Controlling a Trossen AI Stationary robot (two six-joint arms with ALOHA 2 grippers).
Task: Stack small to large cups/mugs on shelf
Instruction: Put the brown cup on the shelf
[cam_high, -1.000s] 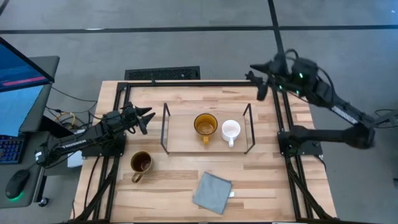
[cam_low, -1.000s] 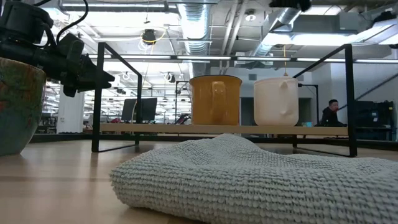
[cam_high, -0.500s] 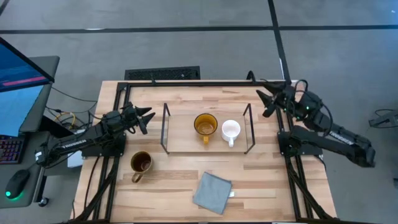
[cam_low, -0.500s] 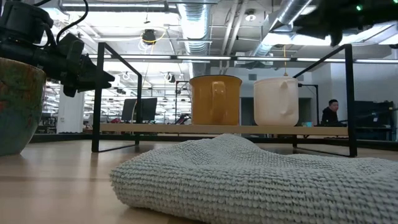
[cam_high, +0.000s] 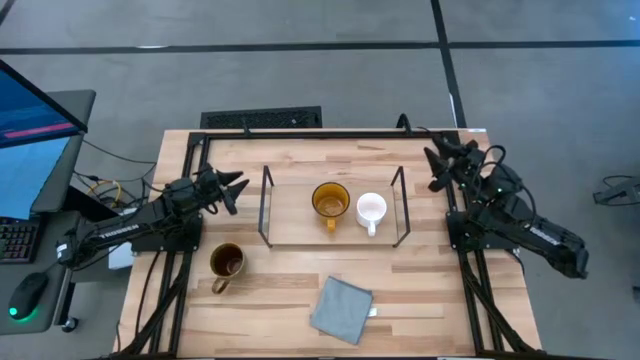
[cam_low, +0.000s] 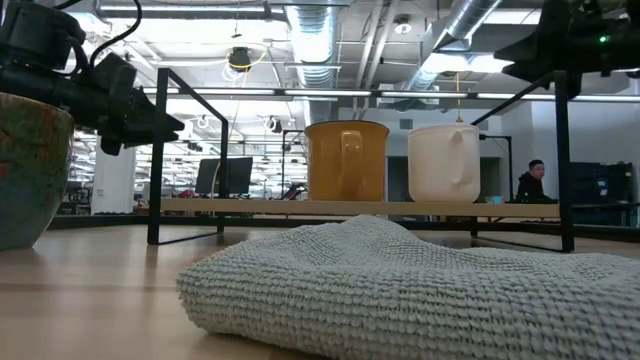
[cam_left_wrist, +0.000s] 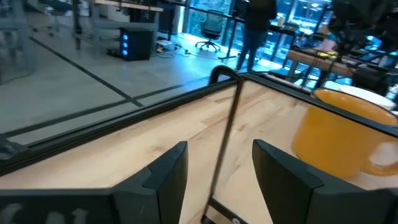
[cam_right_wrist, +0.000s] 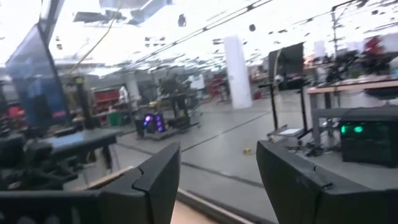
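Next, I close my left gripper on the brownish-tan mug at the mug's far-side rim (cam_high: 224, 246), opposite the mug's handle.
The amber mug (cam_high: 330, 201) and the small white mug (cam_high: 371, 209) stand side by side on the light-wood shelf (cam_high: 295, 226), the amber one to the left, both upright with handles toward the near edge. The brownish-tan mug (cam_high: 226, 262) stands on the table to the near left of the shelf. My left gripper (cam_high: 233, 189) is open and empty, level, just left of the shelf's left wire frame (cam_left_wrist: 225, 138); the amber mug (cam_left_wrist: 339, 133) shows beyond it. My right gripper (cam_high: 437, 166) is open and empty, right of the shelf, near the table's right edge.
A grey knitted cloth (cam_high: 341, 308) lies on the table near the front edge; it fills the low view's foreground (cam_low: 400, 290). Black frame rails (cam_high: 330, 131) run along the table's far edge and sides. A monitor and keyboard stand off the table's left.
My right gripper has come down from high over the table's far right corner and drawn back a little toward the near and right edges, its arm folding low beside the table. The mugs and my left arm have kept still.
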